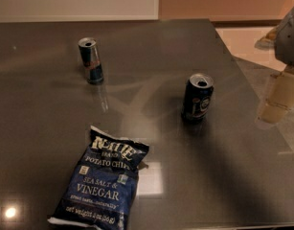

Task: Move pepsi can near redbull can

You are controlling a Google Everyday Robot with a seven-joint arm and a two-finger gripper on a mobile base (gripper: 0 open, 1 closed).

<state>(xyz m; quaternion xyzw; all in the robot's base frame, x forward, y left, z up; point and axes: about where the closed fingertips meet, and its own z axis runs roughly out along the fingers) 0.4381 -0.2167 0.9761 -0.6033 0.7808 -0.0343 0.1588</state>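
Note:
The robot's gripper will next move to the pepsi can and close on its upper half (199,92), just below the can's silver top.
The pepsi can (198,97), wide and dark navy with a round logo and an open silver top, stands upright right of the table's middle. The redbull can (90,60), slim and blue-and-silver, stands upright at the back left, well apart from the pepsi can. My gripper (276,107) hangs at the right edge of the view, its cream-coloured end above the table's right side. It is to the right of the pepsi can, clear of it, and holds nothing that I can see.
A dark blue bag of sea salt and vinegar potato chips (102,181) lies flat at the front left. The dark grey table (151,47) has its right edge running diagonally just past the gripper. A light floor (242,40) lies beyond it.

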